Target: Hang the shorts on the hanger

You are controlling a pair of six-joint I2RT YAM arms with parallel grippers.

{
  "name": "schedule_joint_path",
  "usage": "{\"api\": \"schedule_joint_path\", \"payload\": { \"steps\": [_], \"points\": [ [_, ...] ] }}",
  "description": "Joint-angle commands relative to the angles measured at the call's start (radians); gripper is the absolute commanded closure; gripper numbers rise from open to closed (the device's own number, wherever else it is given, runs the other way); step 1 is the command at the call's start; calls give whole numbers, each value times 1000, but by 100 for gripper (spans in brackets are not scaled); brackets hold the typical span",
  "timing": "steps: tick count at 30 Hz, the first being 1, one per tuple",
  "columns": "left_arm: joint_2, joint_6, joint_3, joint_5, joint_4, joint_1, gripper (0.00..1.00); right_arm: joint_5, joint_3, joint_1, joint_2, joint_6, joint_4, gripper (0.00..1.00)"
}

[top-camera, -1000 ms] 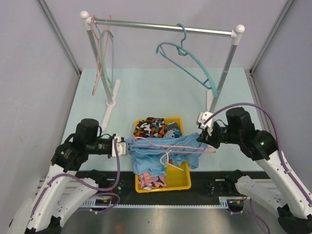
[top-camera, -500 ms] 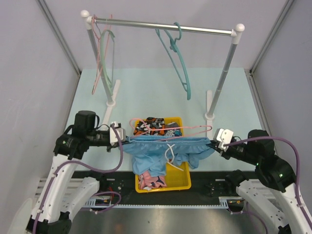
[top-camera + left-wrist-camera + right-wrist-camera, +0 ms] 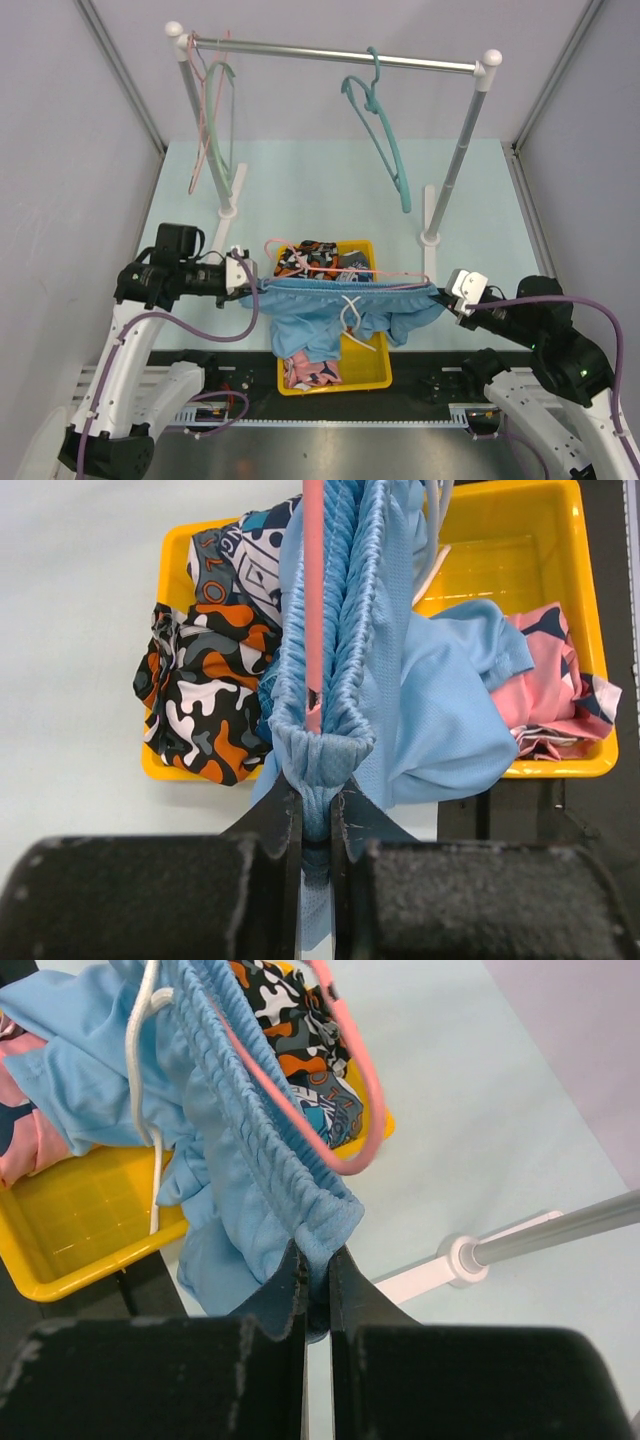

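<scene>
My right gripper is pinching only the end of the waistband past the hanger's curved end, so my left gripper will ease inward and my right gripper will take waistband and hanger (image 3: pixel 346 1167).
The light blue shorts (image 3: pixel 330 310) hang stretched by the waistband between my two grippers, above the yellow bin. My left gripper (image 3: pixel 250 287) is shut on the waistband's left end (image 3: pixel 316 750). My right gripper (image 3: pixel 443 300) is shut on its right end (image 3: pixel 325 1225). The thin pink hanger (image 3: pixel 400 277) lies along the open waistband, with its hook sticking out at the upper left. Its straight wire (image 3: pixel 313 580) runs inside the gathered band in the left wrist view, and its curved shoulder (image 3: pixel 350 1090) shows above the fabric in the right wrist view. The white drawstring (image 3: pixel 350 312) dangles at the middle.
The yellow bin (image 3: pixel 375 375) under the shorts holds orange-black-white patterned shorts (image 3: pixel 305 258) and a pink patterned garment (image 3: pixel 310 372). Behind stands a rack with a metal rail (image 3: pixel 330 53), a teal hanger (image 3: pixel 385 140) on it, and pale hangers (image 3: pixel 215 120) at its left post. A rack foot (image 3: pixel 455 1260) lies near my right gripper.
Both grippers have drawn apart, the right one moving right and nearer, and the waistband is now pulled straight around the pink hanger. The teal hanger on the rail has swung.
</scene>
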Motion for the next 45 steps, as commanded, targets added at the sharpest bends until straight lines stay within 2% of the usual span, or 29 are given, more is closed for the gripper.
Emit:
{"api": "schedule_joint_path", "payload": {
  "steps": [1,8,16,25,30,33,37,40,43,44,45],
  "points": [
    [-4,151,6,-171,-81,41,100,178,11,-14,-27,-37,-49,100],
    [-4,235,-19,-301,-61,41,100,199,43,15,-4,-57,-36,100],
    [73,321,67,-329,-133,5,100,143,131,24,108,-170,-56,100],
    [1,474,-44,-471,-164,7,100,163,131,23,112,-269,-53,100],
    [45,443,5,-471,-150,7,100,140,134,23,120,-295,-49,100],
    [80,339,74,-441,-118,-22,100,100,141,23,135,-315,-52,100],
    [102,185,127,-456,-54,-192,100,46,160,23,195,-304,-35,100],
    [94,75,128,-465,15,-278,100,18,177,24,247,-289,-4,96],
    [88,-10,134,-406,63,-289,100,-18,189,27,282,-289,-9,83],
    [87,-28,134,-396,77,-289,100,-23,192,27,292,-293,-19,63],
    [84,-57,133,-379,86,-289,100,-28,194,32,302,-307,-48,51]
  ]
}}
